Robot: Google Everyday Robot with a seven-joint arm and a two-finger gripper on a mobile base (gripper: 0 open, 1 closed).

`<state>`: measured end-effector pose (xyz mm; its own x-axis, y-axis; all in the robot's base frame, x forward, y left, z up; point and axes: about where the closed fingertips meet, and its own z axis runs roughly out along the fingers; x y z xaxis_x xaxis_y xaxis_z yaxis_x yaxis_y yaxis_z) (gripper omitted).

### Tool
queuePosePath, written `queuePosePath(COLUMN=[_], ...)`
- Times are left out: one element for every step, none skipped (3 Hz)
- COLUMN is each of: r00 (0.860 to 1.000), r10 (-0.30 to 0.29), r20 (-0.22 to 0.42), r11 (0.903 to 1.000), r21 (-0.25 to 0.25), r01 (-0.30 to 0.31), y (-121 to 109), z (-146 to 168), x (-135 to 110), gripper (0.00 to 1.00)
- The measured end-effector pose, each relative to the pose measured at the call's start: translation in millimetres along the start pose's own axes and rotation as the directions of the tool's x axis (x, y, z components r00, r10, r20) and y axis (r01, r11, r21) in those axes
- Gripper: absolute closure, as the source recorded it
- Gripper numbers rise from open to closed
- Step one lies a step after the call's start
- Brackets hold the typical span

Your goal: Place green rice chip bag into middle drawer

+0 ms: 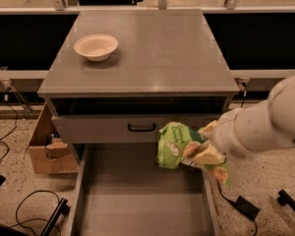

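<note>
Next, I should lower the green rice chip bag onto the centre of the open middle drawer's grey bottom [151,192]; it's too early to open my gripper and let go of it.
The green rice chip bag [173,144] hangs in the air over the right rear part of the open middle drawer [137,195], just in front of the grey drawer front with the black handle [141,128]. My gripper [199,152] comes in from the right and is shut on the bag's right side. The white arm fills the right edge of the view. The drawer's flat grey floor is bare; its right wall is partly hidden by the bag and arm.
A cream round bowl [96,46] sits on the grey cabinet top [157,58] at the back left. A cardboard box [45,147] stands on the floor left of the cabinet. Cables [27,211] and a black adapter [247,208] lie on the floor.
</note>
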<state>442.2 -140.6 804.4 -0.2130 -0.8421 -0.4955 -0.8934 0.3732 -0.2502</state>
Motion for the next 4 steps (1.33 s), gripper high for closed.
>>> queuePosePath(r00=[0.997,0.990,0.978,0.962], r10=[0.074,0.141,0.208,0.272], r20=[0.022,0.020,0.019,0.028], r11=[0.9873,0.9622,0.9367,0.9174], r21=[-0.143,-0.238,-0.292,-0.310], r01=[-0.070,-0.132,-0.194,-0.250], y=[48,80,93,89], z=[88,167,239,301], x=[22,43,55,61], gripper=[1.00,1.00,1.00,0.97])
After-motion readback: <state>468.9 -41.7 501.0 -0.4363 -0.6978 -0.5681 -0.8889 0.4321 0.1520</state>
